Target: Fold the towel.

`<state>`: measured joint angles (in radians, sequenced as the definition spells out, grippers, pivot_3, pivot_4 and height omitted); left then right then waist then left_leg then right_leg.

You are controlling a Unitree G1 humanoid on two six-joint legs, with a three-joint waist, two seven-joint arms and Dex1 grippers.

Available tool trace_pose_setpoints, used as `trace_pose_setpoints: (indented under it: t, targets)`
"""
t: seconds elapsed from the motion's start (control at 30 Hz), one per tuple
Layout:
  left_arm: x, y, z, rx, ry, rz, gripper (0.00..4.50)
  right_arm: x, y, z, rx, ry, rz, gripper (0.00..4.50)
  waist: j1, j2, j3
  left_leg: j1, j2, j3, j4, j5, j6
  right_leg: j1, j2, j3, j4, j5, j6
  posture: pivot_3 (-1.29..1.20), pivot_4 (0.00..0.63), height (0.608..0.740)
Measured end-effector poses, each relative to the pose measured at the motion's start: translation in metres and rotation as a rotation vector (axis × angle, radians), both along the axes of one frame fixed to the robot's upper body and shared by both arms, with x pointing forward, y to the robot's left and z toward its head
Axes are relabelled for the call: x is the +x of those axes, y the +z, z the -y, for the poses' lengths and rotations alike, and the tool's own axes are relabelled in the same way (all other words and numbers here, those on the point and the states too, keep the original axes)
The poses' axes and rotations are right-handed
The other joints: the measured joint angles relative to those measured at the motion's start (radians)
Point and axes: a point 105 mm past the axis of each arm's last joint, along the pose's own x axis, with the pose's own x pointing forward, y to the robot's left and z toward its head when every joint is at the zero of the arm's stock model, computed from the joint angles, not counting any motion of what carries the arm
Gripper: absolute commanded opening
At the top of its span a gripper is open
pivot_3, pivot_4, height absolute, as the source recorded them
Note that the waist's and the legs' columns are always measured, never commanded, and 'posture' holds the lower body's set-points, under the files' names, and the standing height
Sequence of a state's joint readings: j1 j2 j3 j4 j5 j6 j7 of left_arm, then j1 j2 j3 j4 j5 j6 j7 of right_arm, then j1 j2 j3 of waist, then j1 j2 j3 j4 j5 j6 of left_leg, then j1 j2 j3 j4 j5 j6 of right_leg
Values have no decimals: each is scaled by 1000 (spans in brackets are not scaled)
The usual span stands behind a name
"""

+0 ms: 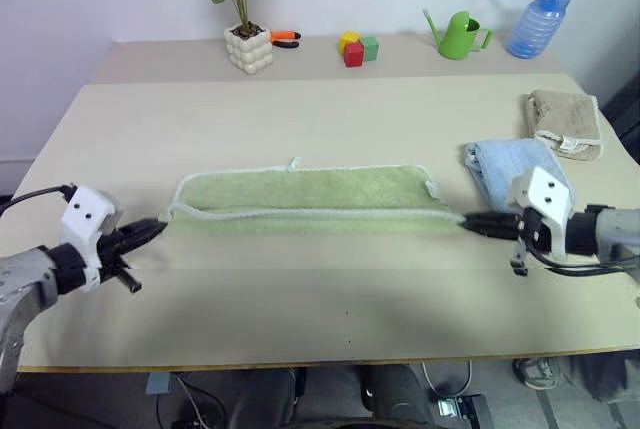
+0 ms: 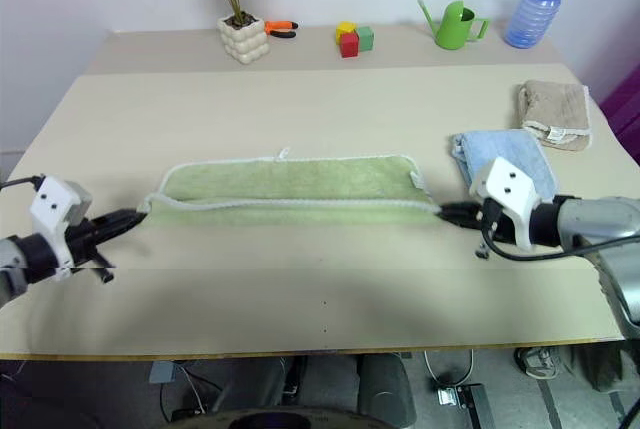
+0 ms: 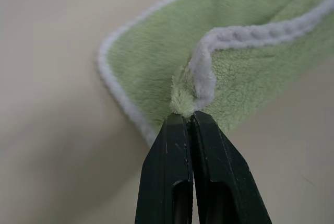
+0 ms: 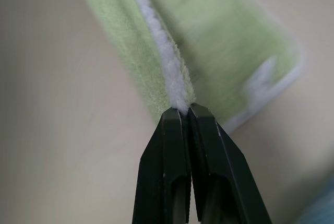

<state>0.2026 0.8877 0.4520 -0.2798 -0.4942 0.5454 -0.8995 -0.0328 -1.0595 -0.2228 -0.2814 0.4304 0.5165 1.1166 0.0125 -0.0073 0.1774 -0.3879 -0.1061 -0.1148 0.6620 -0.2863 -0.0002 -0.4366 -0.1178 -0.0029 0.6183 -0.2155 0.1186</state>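
Observation:
The robot's right gripper will release the corner of the light green towel's near edge, now held just above the tabletop, on that towel's far corner (image 1: 429,177) (image 4: 288,63), toward the light blue towel.
The light green towel (image 1: 305,194) lies across the middle of the table, doubled over lengthwise into a long strip with white edging and a small white loop at its far edge. My left gripper (image 1: 160,226) is shut on the towel's near left corner (image 3: 185,101). At the opposite end, my right gripper (image 1: 470,219) is shut on the near right corner (image 4: 180,101). The near edge is stretched between the two grippers, just above the tabletop.
A folded light blue towel (image 1: 505,169) lies right behind my right gripper, a beige towel (image 1: 565,122) beyond it. Along the back stand a potted plant (image 1: 247,44), coloured blocks (image 1: 355,49), a green watering can (image 1: 460,36) and a blue spray bottle (image 1: 537,24).

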Motion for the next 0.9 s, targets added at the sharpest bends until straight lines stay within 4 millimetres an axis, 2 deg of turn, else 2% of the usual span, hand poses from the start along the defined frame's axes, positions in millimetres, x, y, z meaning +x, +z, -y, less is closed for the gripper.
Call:
trace_pose_setpoints:
  t: [0.1, 0.2, 0.27, 0.4, 0.53, 0.77, 0.9]
  targets:
    - [-4, -1, 2, -7, -12, -22, 0, 6, 8, 0, 9, -11, 44, 38, 0, 1, 0, 0, 1, 0, 1, 0, 0, 1, 0, 0, 0, 0, 0, 0, 150, 732]
    - [14, 11, -3, 8, 29, 54, 0, 24, 23, -2, 4, -35, 164, 38, 2, 0, 0, 1, 0, 0, 1, 0, -1, 1, 0, -1, 0, 0, 0, 0, 150, 732]
    - [22, 16, -5, 25, 47, 95, 0, 30, 26, -2, -11, -42, 201, 38, 1, 0, 0, 1, 0, 0, 1, 0, 0, 2, 0, -1, 0, 0, 0, 0, 150, 732]
    - [49, 10, -5, 24, 74, 125, 0, 51, 19, -7, -11, -59, 235, 38, -1, 0, 0, 1, -1, 0, 1, 0, -1, 1, 0, -1, 0, 1, 2, 0, 150, 732]
    - [65, -1, -4, 34, 80, 122, 0, 70, 12, -7, -22, -79, 255, 38, -3, 0, 0, 1, -1, 0, 1, 2, -3, 1, 0, -1, 0, 1, 2, 0, 150, 732]
    - [77, -18, -6, 42, 93, 97, 0, 86, -6, -9, -31, -77, 248, 38, -3, 0, 0, 1, -1, 0, 1, 3, -5, 0, 0, 0, 1, 1, 2, 0, 150, 732]
    - [78, -20, -6, 50, 96, 104, 0, 93, -7, -8, -25, -85, 265, 38, -4, 0, 0, 1, -1, 0, 1, 3, -5, 0, 0, 0, 1, 1, 2, 0, 150, 732]
